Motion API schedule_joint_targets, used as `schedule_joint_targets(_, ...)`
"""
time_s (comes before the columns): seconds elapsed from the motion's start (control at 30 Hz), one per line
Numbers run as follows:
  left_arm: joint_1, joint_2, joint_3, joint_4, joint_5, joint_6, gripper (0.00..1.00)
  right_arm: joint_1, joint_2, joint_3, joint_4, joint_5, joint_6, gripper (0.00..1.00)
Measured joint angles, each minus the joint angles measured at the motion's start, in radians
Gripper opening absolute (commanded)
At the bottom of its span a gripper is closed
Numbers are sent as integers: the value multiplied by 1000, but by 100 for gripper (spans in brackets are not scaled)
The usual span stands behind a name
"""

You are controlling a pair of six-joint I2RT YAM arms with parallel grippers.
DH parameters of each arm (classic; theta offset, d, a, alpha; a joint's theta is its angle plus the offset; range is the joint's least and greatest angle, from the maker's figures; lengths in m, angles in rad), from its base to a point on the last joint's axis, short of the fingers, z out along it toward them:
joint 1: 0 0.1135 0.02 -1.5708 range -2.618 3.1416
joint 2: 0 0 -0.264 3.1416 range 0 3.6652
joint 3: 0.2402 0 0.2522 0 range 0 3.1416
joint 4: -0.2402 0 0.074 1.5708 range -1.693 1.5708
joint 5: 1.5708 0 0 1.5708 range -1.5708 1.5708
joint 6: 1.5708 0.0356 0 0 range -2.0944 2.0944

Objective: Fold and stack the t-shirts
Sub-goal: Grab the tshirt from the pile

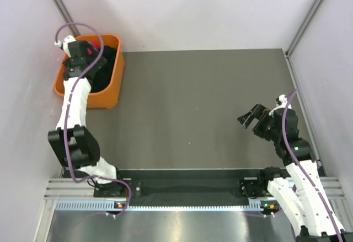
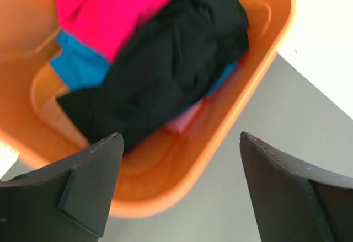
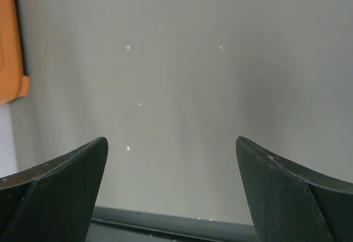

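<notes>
Next, my left gripper goes to the black shirt's far end (image 1: pixel 108 49) (image 2: pixel 223 13), near the orange bin's far rim, and closes there.
An orange bin (image 1: pixel 112 82) at the table's far left holds crumpled t-shirts. In the left wrist view a black shirt (image 2: pixel 171 65) lies on top, with a pink shirt (image 2: pixel 110 10) behind it and a blue one (image 2: pixel 80 65) at its side, inside the bin (image 2: pixel 231 115). My left gripper (image 1: pixel 91 52) (image 2: pixel 179 140) hangs open and empty above the bin, over its near rim. My right gripper (image 1: pixel 251 116) (image 3: pixel 171 143) is open and empty above bare table at the right.
The grey table top (image 1: pixel 198 104) spreads between the bin and my right arm. White walls close in the left, far and right sides. A metal rail (image 1: pixel 182 189) runs along the near edge. The bin's corner (image 3: pixel 11 54) shows in the right wrist view.
</notes>
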Motion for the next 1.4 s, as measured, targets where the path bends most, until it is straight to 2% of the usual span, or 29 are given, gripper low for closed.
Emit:
schedule_joint_targets(0.17, 169, 172, 138, 8, 205, -8, 90, 0, 64, 34, -15, 56, -32, 100)
schedule_joint_targets(0.3, 282, 319, 170, 119, 419, -61, 89, 0, 119, 62, -11, 88, -39, 99)
schedule_joint_targets(0.4, 297, 407, 185, 169, 510, -95, 87, 0, 159, 66, 10, 100, -37, 100)
schedule_joint_targets(0.43, 294, 426, 192, 175, 525, -105, 85, 0, 172, 66, 16, 103, -32, 99)
schedule_joint_targets(0.47, 289, 451, 205, 181, 544, -113, 79, 0, 184, 66, 22, 107, -30, 100)
schedule_joint_targets(0.5, 286, 467, 218, 183, 554, -122, 78, -1, 198, 66, 32, 113, -26, 100)
schedule_joint_targets(0.7, 271, 504, 252, 235, 612, -163, 85, -6, 282, 66, 76, 128, -11, 100)
schedule_joint_targets(0.77, 268, 513, 261, 247, 625, -173, 83, -13, 309, 71, 86, 128, -11, 99)
schedule_joint_targets(0.83, 267, 531, 270, 267, 639, -187, 69, -20, 327, 72, 97, 128, -10, 100)
schedule_joint_targets(0.9, 265, 550, 275, 282, 650, -200, 49, -24, 347, 79, 100, 128, -8, 99)
schedule_joint_targets(0.93, 264, 561, 276, 288, 654, -209, 32, -25, 356, 84, 100, 128, -7, 100)
schedule_joint_targets(1.03, 257, 581, 283, 287, 664, -220, 0, -26, 370, 85, 108, 124, -7, 100)
schedule_joint_targets(1.23, 220, 578, 367, 267, 657, -237, 0, -17, 372, 93, 110, 105, -15, 100)
schedule_joint_targets(1.4, 154, 511, 441, 245, 601, -240, 0, 37, 372, 116, 113, 101, -40, 100)
